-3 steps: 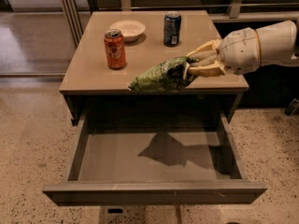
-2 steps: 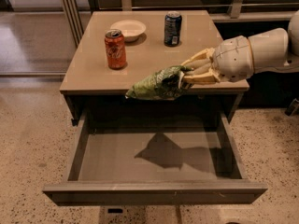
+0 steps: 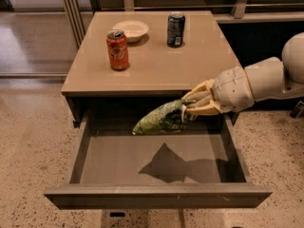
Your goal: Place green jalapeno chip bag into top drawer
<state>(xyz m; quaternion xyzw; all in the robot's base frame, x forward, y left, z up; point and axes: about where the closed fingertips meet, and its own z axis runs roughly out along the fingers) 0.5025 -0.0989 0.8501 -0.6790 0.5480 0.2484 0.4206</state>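
Note:
Next, my gripper drops the green jalapeno chip bag, now held over the open drawer's back, on the drawer's grey bottom, midway across and toward the back [image 3: 170, 144].
The green jalapeno chip bag [image 3: 162, 119] is wrinkly green foil, held in the air over the back of the open top drawer [image 3: 156, 194]. My gripper [image 3: 189, 107] reaches in from the right and is shut on the bag's right end. The bag points left and slightly down, below the tabletop edge and above the drawer's grey floor, where it casts a dark shadow. The drawer is pulled fully out toward the camera.
On the tan tabletop [image 3: 156, 65] stand an orange-red soda can [image 3: 117, 50], a dark blue can [image 3: 175, 29] and a pale shallow bowl [image 3: 130, 30]. My pale arm [image 3: 266, 82] crosses the table's right front corner. Speckled floor surrounds the table.
My gripper and the bag have moved down and toward the camera, from over the tabletop's front edge to inside the drawer opening, below the tabletop.

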